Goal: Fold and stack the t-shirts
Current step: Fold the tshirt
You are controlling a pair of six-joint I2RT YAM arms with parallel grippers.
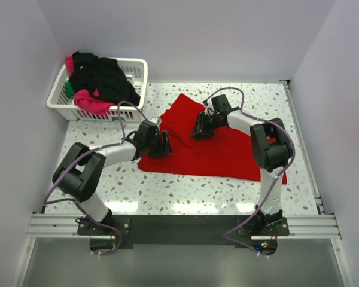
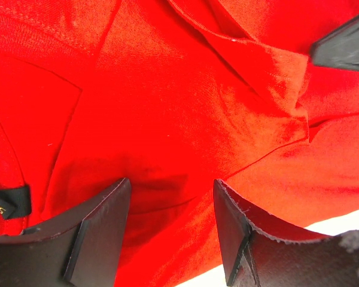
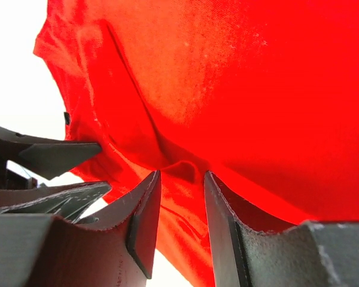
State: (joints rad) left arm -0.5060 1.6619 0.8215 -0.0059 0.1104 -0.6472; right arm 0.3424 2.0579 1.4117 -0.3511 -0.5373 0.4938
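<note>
The red t-shirt is lying creased between my grippers, so next my right gripper pinches the small raised fold [image 3: 184, 170] and pulls it away from my left gripper first.
A bright red t-shirt [image 1: 227, 152] lies spread and creased on the speckled table. My left gripper [image 1: 164, 145] is at its left edge. In the left wrist view it [image 2: 172, 185] is open, jaws wide, with red cloth [image 2: 179, 107] under and between the fingers. My right gripper [image 1: 198, 128] is on the shirt's upper left part. In the right wrist view it [image 3: 182, 176] stands with a narrow gap, and a small raised fold of red cloth [image 3: 185, 167] sits between the tips. Black [image 1: 99, 75], pink [image 1: 90, 101] and green [image 1: 69, 89] shirts lie heaped in the basket.
A white lattice basket [image 1: 137, 64] stands at the back left of the table. White walls close in the left, right and back. The two grippers are close together: the left one's fingers [image 3: 60, 155] show in the right wrist view.
</note>
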